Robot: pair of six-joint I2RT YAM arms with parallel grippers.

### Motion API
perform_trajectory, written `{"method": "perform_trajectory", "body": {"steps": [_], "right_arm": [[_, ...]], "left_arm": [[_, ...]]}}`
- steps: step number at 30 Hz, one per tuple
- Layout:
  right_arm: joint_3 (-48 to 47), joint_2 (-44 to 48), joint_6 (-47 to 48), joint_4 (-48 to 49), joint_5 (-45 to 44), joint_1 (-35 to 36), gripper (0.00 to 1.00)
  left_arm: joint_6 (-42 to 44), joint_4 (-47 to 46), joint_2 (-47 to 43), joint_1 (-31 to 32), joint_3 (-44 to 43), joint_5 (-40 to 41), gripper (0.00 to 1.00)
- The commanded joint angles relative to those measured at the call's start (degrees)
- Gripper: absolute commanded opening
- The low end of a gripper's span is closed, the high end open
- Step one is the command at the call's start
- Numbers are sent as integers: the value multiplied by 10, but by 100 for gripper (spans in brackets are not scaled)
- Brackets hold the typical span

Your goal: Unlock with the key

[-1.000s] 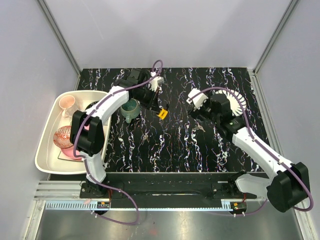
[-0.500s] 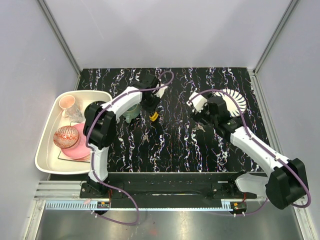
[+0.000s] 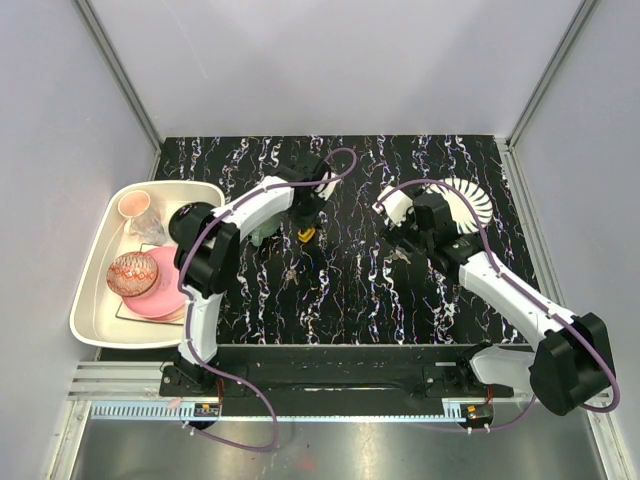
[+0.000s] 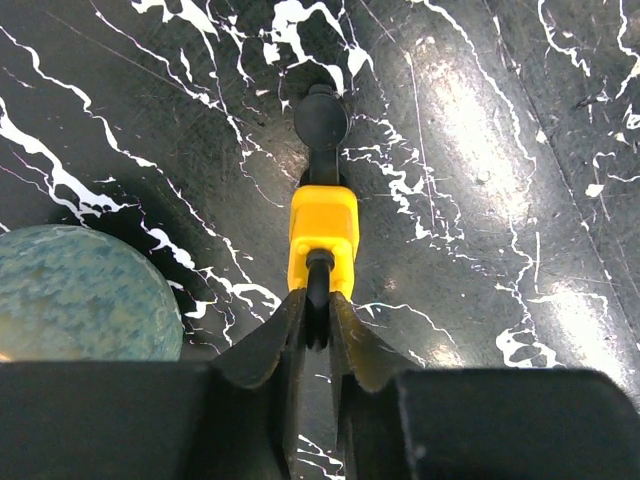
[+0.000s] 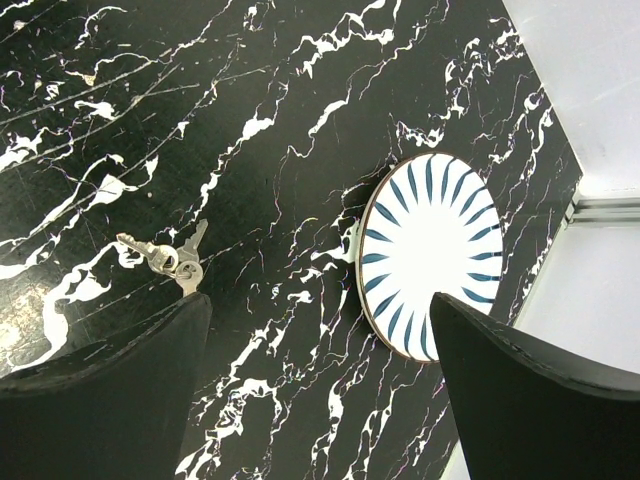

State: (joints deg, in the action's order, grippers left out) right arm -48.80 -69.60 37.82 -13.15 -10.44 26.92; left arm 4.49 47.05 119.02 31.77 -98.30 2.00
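Next, my right gripper needs to go to the silver keys' ring (image 3: pixel 397 254) (image 5: pixel 187 270), where the keys join, and close there.
A yellow padlock (image 4: pixel 322 235) lies on the black marble table, with a black-headed key (image 4: pixel 320 118) sticking out of its far end. My left gripper (image 4: pixel 318 302) is shut on the padlock's black shackle at the near end. From above, the padlock (image 3: pixel 305 235) shows just below the left gripper (image 3: pixel 303 218). A bunch of silver keys (image 5: pixel 165 258) lies loose on the table by the left finger of my right gripper (image 5: pixel 320 300). That gripper stands wide open with nothing between its fingers. From above the silver keys (image 3: pixel 400 256) lie just under the right gripper (image 3: pixel 402 236).
A teal cup (image 4: pixel 80 295) stands upside down just left of the padlock. A white plate with blue rays (image 3: pixel 465 205) lies right of the right gripper. A white tray (image 3: pixel 95 300) with pink dishes sits at the table's left edge.
The left arm has drawn the padlock left and toward the cup, and its wrist has turned. The right gripper has shifted slightly and stays open.
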Motion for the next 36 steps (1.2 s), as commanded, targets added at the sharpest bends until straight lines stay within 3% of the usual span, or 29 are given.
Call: {"method": "perform_trajectory", "body": {"steps": [1,11,14,20,28,32,36], "right_arm": [[-10,-3,-8,8,1,-2,96],[-6,-2,-5,6,15,-2,96],[-1,-11,3,1,29,-2,96],[7,-65,19,-3,36,-3,94],[-27,-133,3,-48,71,-13,82],[-32,-154,23,-54,92,-19,68],[-60,-164,54,-86,127,-35,69]], "left_arm": [[-1,-10,-4,8,-27,27,21],[5,-3,-8,10,-29,27,48],[7,-3,-25,11,-32,22,68],[13,-3,-72,10,-30,-6,86],[25,-25,-158,-19,19,-87,91],[35,-25,-187,-32,45,-124,91],[45,-25,-218,-37,80,-145,92]]}}
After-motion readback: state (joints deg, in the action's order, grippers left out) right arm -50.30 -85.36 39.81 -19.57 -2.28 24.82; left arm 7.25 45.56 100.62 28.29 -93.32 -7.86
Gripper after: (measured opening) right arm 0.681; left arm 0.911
